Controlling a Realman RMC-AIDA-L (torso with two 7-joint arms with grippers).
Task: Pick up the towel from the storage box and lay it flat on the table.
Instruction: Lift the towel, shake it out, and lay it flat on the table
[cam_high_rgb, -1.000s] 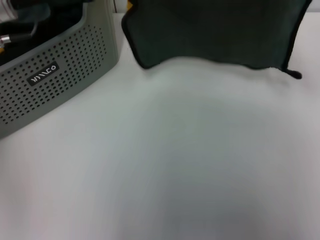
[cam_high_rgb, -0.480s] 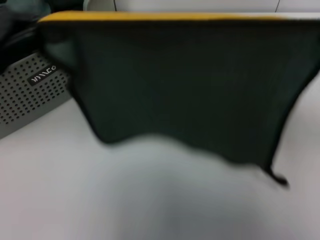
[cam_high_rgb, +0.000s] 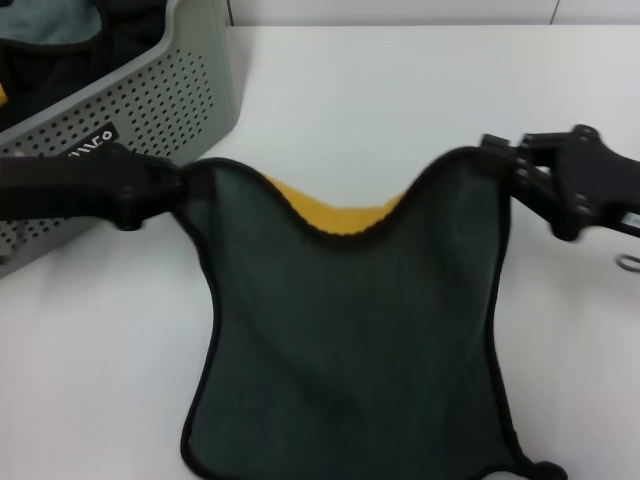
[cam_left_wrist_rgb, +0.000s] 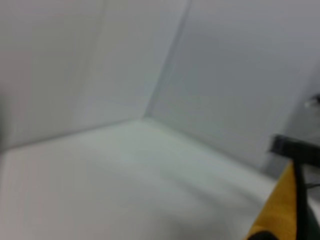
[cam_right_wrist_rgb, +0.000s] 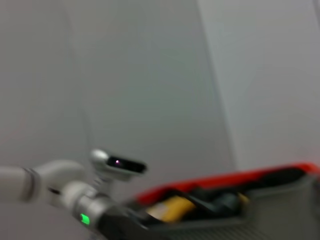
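Next, I let go of the towel's corner with my left gripper on the white table (cam_high_rgb: 236, 140) beside the grey storage box. The towel still hangs above the table.
The towel (cam_high_rgb: 350, 340) hangs spread between my two grippers above the white table (cam_high_rgb: 380, 90), dark green-grey side facing me, yellow side showing at the sagging top edge. Its black loop is at the lower right corner. My left gripper (cam_high_rgb: 178, 188) is shut on the towel's upper left corner. My right gripper (cam_high_rgb: 492, 158) is shut on the upper right corner. A yellow strip of the towel (cam_left_wrist_rgb: 280, 210) shows in the left wrist view. The light grey storage box (cam_high_rgb: 160, 95) stands at the back left, beside my left arm.
The box holds dark items and a lighter teal-grey cloth (cam_high_rgb: 50, 18). The right wrist view shows the other arm (cam_right_wrist_rgb: 95, 205) and the box rim (cam_right_wrist_rgb: 225, 185) with items inside. A wall runs along the table's far edge.
The towel has come down and toward me, from held high at the frame's top to hanging lower over the table. Both grippers have now come into view at its upper corners.
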